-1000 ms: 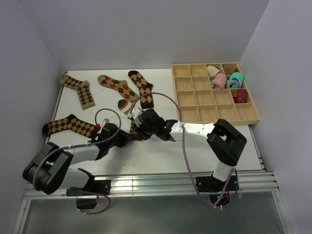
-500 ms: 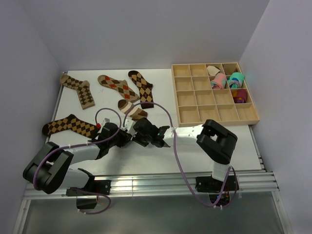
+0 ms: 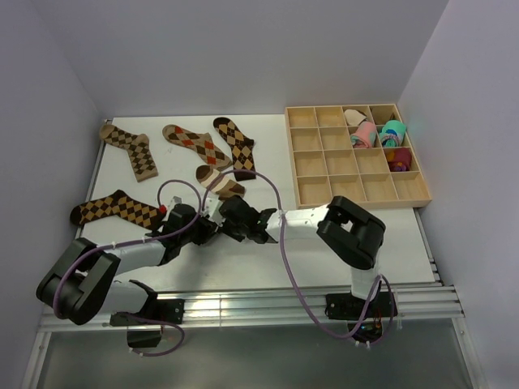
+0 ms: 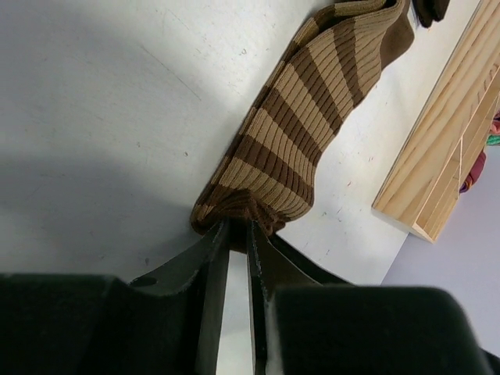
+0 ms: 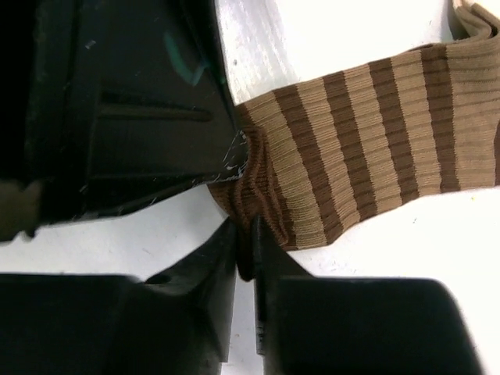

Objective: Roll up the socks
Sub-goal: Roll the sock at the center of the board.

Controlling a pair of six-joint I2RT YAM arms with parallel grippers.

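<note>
The robot's grippers crowd together on the striped sock's bunched near end, so next the left gripper opens and grabs the sock's outer corner (image 4: pixel 201 219) while the right gripper holds the sock's other side.
The brown-and-cream striped sock (image 3: pixel 217 183) lies on the white table, running from the two grippers toward the back. My left gripper (image 3: pixel 211 229) is shut on its bunched near end (image 4: pixel 234 228); the rest of that sock (image 4: pixel 301 133) stretches flat away from the jaws. My right gripper (image 3: pixel 224 215) sits right beside the left one and is shut on the same end of the striped sock (image 5: pixel 244 234). The left gripper's black body (image 5: pixel 141 101) touches the sock from the other side. Four argyle socks lie flat: three at the back (image 3: pixel 130 151) (image 3: pixel 197 144) (image 3: pixel 235 147) and one at the left (image 3: pixel 113 210).
A wooden compartment tray (image 3: pixel 362 202) stands at the back right, holding pink and teal rolled bundles (image 3: pixel 375 134) in its far right cells. Its corner (image 4: pixel 437 156) shows close to the sock in the left wrist view. Purple cables loop over both arms.
My right arm has swung left and nearer, bringing its gripper up against the left one, and its jaws have closed onto the sock's end. The left gripper has kept its hold without moving.
</note>
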